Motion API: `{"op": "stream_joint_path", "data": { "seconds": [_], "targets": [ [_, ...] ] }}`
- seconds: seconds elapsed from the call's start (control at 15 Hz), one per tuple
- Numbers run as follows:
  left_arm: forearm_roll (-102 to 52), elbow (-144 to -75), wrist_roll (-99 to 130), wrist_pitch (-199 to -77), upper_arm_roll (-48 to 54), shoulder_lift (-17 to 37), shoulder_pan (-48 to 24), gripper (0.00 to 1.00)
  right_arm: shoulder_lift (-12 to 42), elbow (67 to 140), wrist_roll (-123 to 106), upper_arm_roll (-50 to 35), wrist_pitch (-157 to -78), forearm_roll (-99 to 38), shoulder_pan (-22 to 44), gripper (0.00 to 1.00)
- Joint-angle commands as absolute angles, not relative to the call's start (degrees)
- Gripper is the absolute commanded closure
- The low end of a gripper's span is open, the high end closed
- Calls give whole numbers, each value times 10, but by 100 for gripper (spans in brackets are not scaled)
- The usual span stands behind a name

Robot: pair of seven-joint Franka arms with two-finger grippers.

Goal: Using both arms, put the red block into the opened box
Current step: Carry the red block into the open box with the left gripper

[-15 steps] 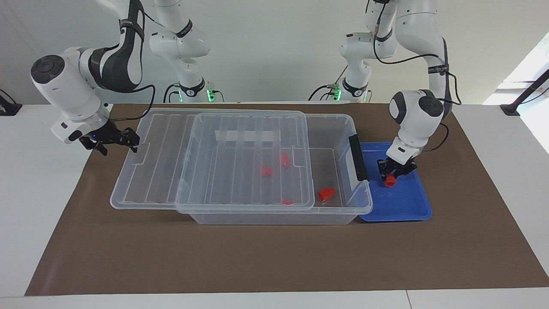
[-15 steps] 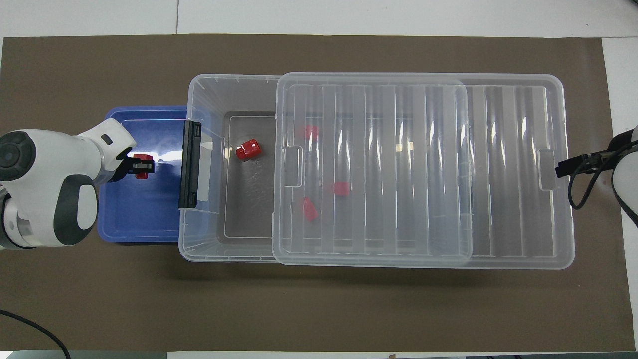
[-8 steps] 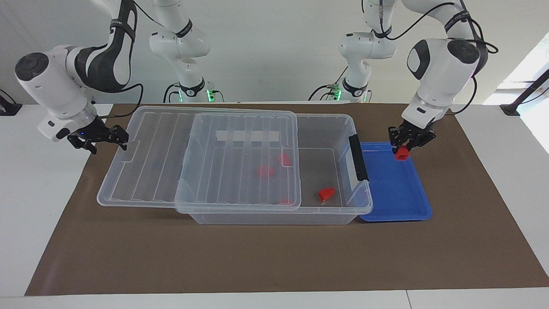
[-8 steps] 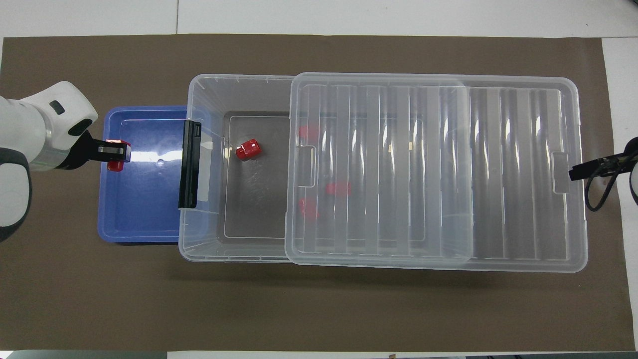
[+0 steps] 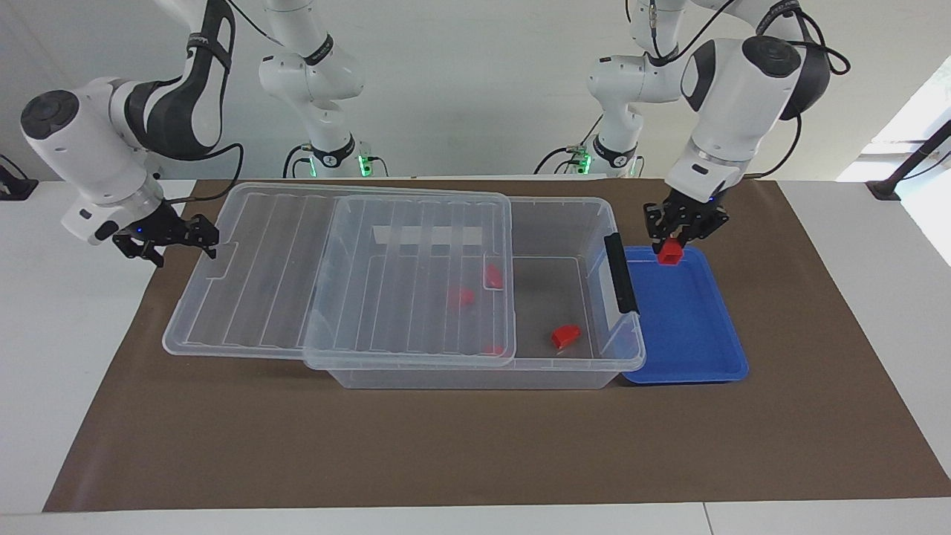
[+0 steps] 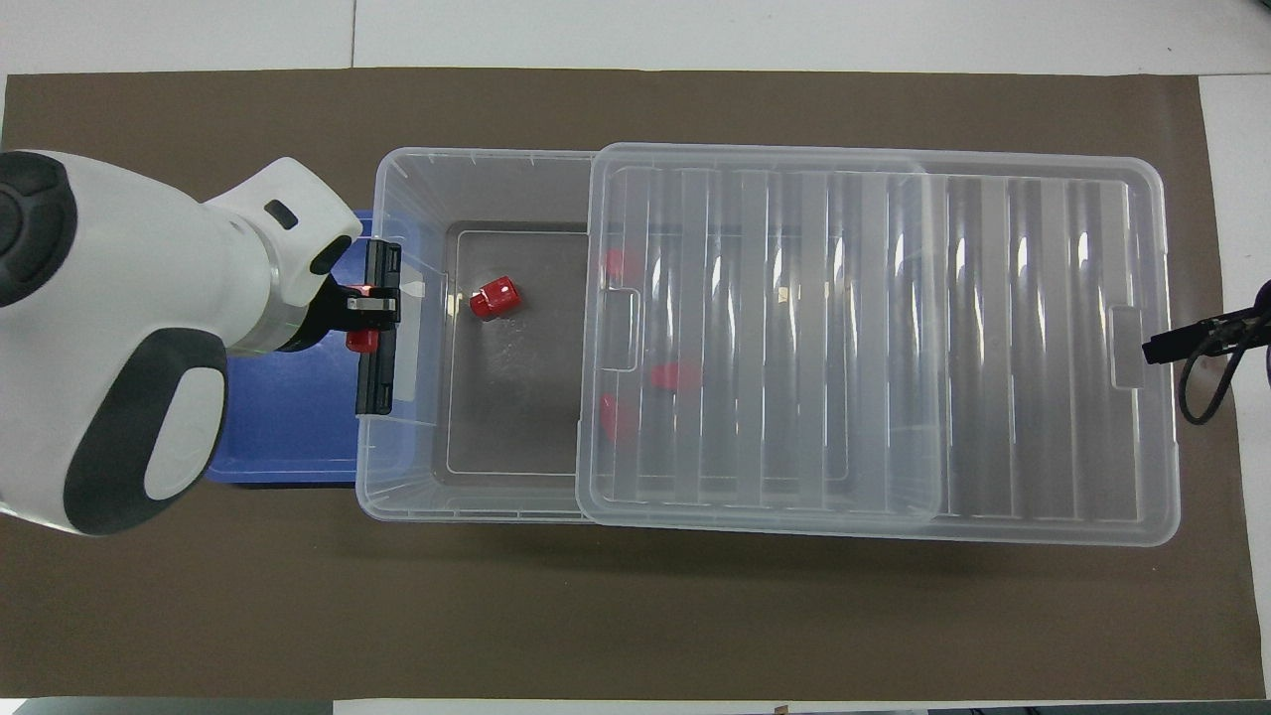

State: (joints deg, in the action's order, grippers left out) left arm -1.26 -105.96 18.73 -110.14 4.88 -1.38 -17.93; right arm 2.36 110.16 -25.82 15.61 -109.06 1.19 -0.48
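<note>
Next, the left gripper releases the red block on the box's uncovered bottom (image 6: 509,415), between the black clip handle and the lid.
My left gripper (image 5: 673,239) (image 6: 369,310) is shut on the red block (image 5: 670,255) (image 6: 361,342). It hangs in the air over the blue tray's edge, beside the box's black clip handle (image 5: 621,273) (image 6: 377,338). The clear box (image 5: 599,209) (image 6: 397,497) stands mid-table. Its ribbed lid (image 5: 297,297) (image 6: 993,348) is slid toward the right arm's end, which leaves the handle end uncovered. At the lid's end tab, my right gripper (image 5: 189,249) (image 6: 1157,348) stands open, one fingertip at the tab.
One red piece (image 5: 565,336) (image 6: 494,298) lies on the box's uncovered floor, others (image 5: 462,296) (image 6: 675,375) under the lid. The shallow blue tray (image 5: 691,334) (image 6: 278,437) sits against the box at the left arm's end. A brown mat covers the table.
My left gripper lifted the red block off the blue tray and carried it toward the box's handle end. The right gripper drew the lid a little farther toward the right arm's end.
</note>
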Motion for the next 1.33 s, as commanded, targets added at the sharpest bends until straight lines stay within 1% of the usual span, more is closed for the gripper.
{"op": "stream_joint_path", "data": {
  "seconds": [0.0, 0.13, 0.33, 0.4, 0.67, 0.93, 1.07, 1.2, 1.27],
  "targets": [
    [-2, -1070, 249, -1138, 42, 1, -220, 100, 18, 1110, -287, 163, -1104, 18, -12, 0],
    [-2, -1098, 296, -1178, 43, 16, -241, 100, 18, 1109, -287, 167, -1104, 18, -12, 0],
    [-2, -1142, 317, -1246, 43, 43, -251, 100, 18, 1109, -284, 166, -1101, 16, -11, 0],
    [-2, -1154, 327, -1252, 43, 47, -262, 100, 18, 1106, -282, 165, -1096, 13, -11, 0],
    [-2, -1203, 338, -1299, 43, 49, -265, 100, 31, 1067, -274, 162, -1063, 8, -9, 0],
    [-2, -1231, 349, -1331, 43, 62, -275, 100, 40, 1040, -270, 160, -1041, 4, -9, 0],
    [-2, -1254, 349, -1361, 43, 67, -284, 100, 51, 1007, -265, 159, -1018, 3, -8, 0],
    [-2, -1257, 349, -1366, 43, 76, -285, 100, 55, 969, -255, 160, -986, 4, -8, 0],
    [-2, -1257, 349, -1368, 43, 83, -285, 100, 70, 938, -256, 160, -970, 5, -10, 0]
  ]
}}
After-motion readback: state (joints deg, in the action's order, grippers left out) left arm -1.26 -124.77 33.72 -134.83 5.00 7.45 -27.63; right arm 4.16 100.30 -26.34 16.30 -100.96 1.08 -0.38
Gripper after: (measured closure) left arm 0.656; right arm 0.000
